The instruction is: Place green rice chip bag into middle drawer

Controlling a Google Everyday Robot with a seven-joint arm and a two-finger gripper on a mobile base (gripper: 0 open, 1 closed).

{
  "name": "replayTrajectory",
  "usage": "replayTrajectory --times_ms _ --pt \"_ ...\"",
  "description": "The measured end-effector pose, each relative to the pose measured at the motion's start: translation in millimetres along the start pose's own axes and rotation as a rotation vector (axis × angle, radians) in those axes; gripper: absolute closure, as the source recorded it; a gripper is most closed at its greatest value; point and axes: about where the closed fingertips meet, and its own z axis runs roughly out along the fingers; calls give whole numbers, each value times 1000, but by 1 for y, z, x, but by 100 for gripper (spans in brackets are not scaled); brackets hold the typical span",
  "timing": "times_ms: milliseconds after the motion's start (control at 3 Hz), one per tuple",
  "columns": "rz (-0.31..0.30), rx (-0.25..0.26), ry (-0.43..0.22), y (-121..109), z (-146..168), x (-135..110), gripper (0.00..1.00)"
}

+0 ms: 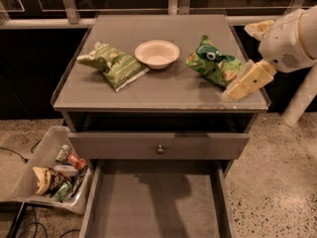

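Next, I grip the bag's middle (pixel 217 64) on the green rice chip bag beside the white bowl.
The green rice chip bag (pixel 215 63) lies crinkled on the right side of the grey cabinet top (pixel 163 90), to the right of a bowl. My gripper (pixel 246 83) hangs at the top's right front corner, just to the right of the bag and close to its edge; it holds nothing that I can see. The middle drawer (pixel 158 207) is pulled out at the bottom of the view. It shows as a shallow grey tray with a bare floor, below and in front of the cabinet top.
A white bowl (pixel 157 53) sits at the middle of the top. A paler olive-green bag (pixel 114 66) lies at the left. The top drawer front with a round knob (pixel 159 148) is shut. A bin of snacks (pixel 54 171) stands on the floor at left.
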Motion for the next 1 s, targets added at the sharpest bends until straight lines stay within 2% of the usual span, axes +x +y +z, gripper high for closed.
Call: replayTrajectory --times_ms 333,1000 --pt "-31 81 15 -16 23 0 0" --pt "-67 176 19 -47 63 7 0"
